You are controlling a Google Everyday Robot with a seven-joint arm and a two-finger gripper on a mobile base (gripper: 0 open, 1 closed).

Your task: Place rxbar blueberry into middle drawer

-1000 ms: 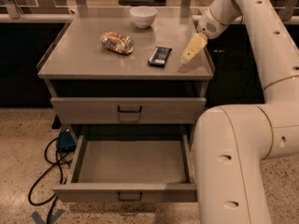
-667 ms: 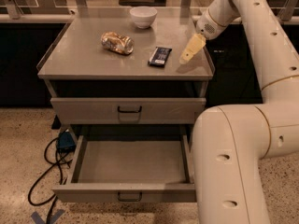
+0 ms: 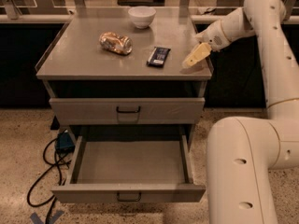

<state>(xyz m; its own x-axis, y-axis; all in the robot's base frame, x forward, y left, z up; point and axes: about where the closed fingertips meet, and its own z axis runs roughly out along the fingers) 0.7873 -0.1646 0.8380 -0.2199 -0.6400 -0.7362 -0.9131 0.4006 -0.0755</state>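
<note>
The gripper will next close on the side of the rxbar blueberry (image 3: 164, 57) that points away from the crushed gold-brown can.
The rxbar blueberry (image 3: 158, 56), a flat dark-blue bar with a paler label patch, lies on the grey cabinet top (image 3: 74, 59), right of the middle. My gripper (image 3: 194, 57) hangs just above the top's right front corner, a short way right of the bar and not touching it. It holds nothing that I can see. The middle drawer (image 3: 131, 164) is pulled out below, and its plain tray has nothing in it. Its front panel has a small black wire handle (image 3: 128, 197).
A crushed gold-brown can (image 3: 115, 43) and a white bowl (image 3: 142, 16) sit on the top, left of and behind the bar. The upper drawer front (image 3: 126, 110) is closed. My arm's large white link (image 3: 243, 171) stands right of the open drawer. Black cables (image 3: 44, 176) lie on the floor at left.
The gripper has dropped slightly toward the cabinet top's right front corner. The bar, can, bowl and drawers have not moved.
</note>
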